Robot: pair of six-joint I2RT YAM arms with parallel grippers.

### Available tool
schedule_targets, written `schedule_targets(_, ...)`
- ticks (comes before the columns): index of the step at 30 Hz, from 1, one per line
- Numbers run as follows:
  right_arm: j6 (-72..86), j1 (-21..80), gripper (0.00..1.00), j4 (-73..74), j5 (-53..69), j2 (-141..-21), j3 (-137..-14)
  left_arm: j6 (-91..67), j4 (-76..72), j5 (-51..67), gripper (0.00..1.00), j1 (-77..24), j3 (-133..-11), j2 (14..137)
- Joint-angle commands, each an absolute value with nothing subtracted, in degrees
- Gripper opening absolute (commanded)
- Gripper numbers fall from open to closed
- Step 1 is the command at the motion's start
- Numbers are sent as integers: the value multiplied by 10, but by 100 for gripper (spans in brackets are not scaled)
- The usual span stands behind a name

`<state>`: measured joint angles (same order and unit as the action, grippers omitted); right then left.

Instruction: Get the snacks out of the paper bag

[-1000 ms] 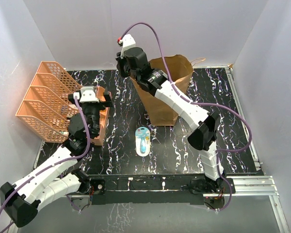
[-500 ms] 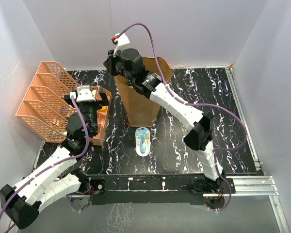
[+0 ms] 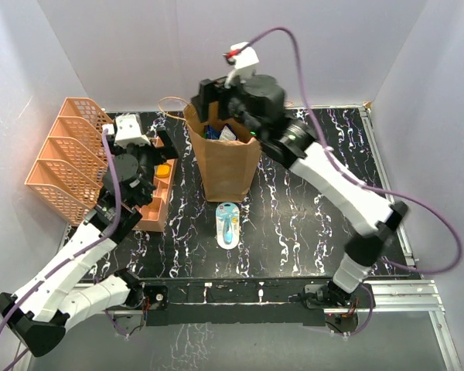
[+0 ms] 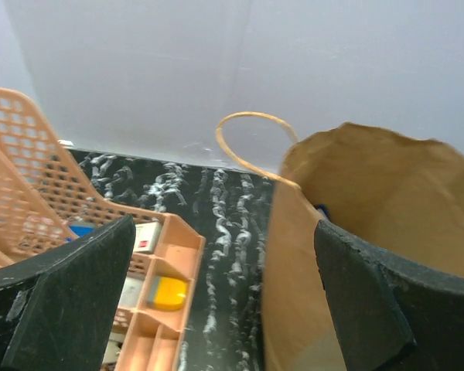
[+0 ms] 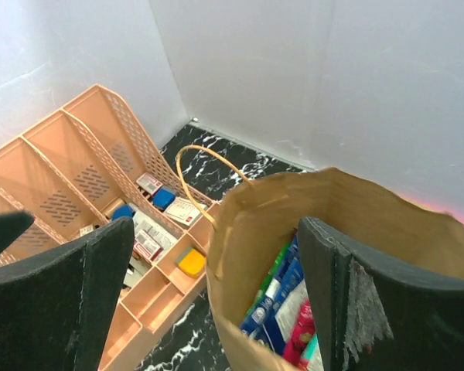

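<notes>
My left gripper is to close next on the loop handle (image 3: 160, 102) (image 4: 220, 133) of the brown paper bag, which is the handle on the side nearest the orange organizer.
The brown paper bag (image 3: 228, 166) stands upright at mid table with its mouth open. Inside it lie the snacks (image 5: 290, 309): blue, green and pink glossy packets, also glimpsed from above as snacks (image 3: 220, 133). My right gripper (image 3: 214, 108) hovers over the bag's mouth, open (image 5: 216, 301), holding nothing; the bag's rim (image 5: 294, 185) and a loop handle (image 5: 197, 178) show below its fingers. My left gripper (image 3: 161, 148) is just left of the bag, open (image 4: 224, 309) and empty. In the left wrist view the bag's left wall (image 4: 294, 255) shows between its fingers.
Orange mesh trays (image 3: 69, 162) stand at the left, with a low orange organizer (image 3: 155, 197) holding a yellow item (image 3: 163, 171) and small boxes. A white and light-blue oblong item (image 3: 228, 224) lies in front of the bag. White walls enclose the table.
The bag has moved left and now stands upright. My right gripper has opened, let go of it and shifted right above its mouth. My left arm has reached up toward the bag.
</notes>
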<state>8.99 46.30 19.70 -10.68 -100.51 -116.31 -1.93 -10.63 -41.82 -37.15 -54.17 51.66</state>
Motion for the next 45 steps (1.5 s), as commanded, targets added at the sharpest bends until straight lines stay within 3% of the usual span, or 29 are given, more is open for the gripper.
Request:
schedule_targets(1,72,461,91,186,-124,-849,-1042,-151,90,-305,98,-367,-674,562)
schedule_targets(8,75,460,94,205,-219,-656,-873,-248,267,-208,98,-354,-849,681)
schedule_targets(10,70,460,95,216,-245,-625,-854,-272,305,-180,98,-319,-891,711)
schedule_targets(13,62,461,95,241,-272,-598,-845,-316,345,-43,98,-208,-939,759)
schedule_targets(19,69,461,95,275,-264,-574,-845,-420,235,207,98,-45,-882,781)
schedule_targets(23,83,461,95,284,-253,-557,-837,-534,82,344,85,5,-811,816)
schedule_targets(30,103,460,95,287,-239,-544,-834,-562,17,349,84,6,-812,863)
schedule_targets(38,109,461,95,283,-230,-562,-838,-606,-53,364,49,6,-819,911)
schedule_targets(45,109,461,95,278,-229,-580,-847,-628,-68,393,37,6,-842,941)
